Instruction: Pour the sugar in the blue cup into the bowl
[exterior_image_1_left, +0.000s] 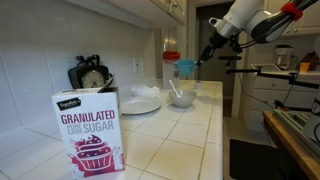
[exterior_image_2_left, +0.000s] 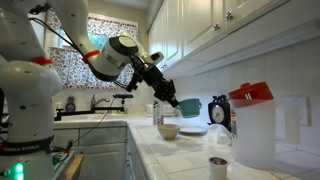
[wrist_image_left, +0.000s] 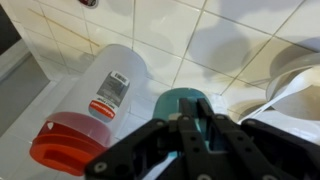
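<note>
The robot's gripper needs to release the blue cup, now held in the air beside the white bowl, on the tiled counter (exterior_image_1_left: 186, 89) (wrist_image_left: 188, 68) between the red-topped clear container and the white bowl.
The blue cup (exterior_image_1_left: 186, 68) hangs in the air beside the small white bowl (exterior_image_1_left: 181, 98), which stands on the tiled counter. My gripper (exterior_image_1_left: 197, 60) is shut on the cup's rim. From the side, the cup (exterior_image_2_left: 190, 106) looks tipped and sits higher than the bowl (exterior_image_2_left: 169, 131), with the gripper (exterior_image_2_left: 172, 98) holding it from the left. In the wrist view the two fingers of the gripper (wrist_image_left: 194, 101) pinch the wall of the turquoise cup (wrist_image_left: 166, 105), and a white curved rim, bowl or plate (wrist_image_left: 292, 88), shows at the right. A sugar box is visible.
A granulated sugar box (exterior_image_1_left: 89, 132) stands at the front. A flat white plate (exterior_image_1_left: 141, 104) lies beside the bowl. A clear container with a red top (exterior_image_2_left: 254, 126) and a small cup (exterior_image_2_left: 218, 166) stand on the counter; the container (wrist_image_left: 100, 105) is also below the wrist.
</note>
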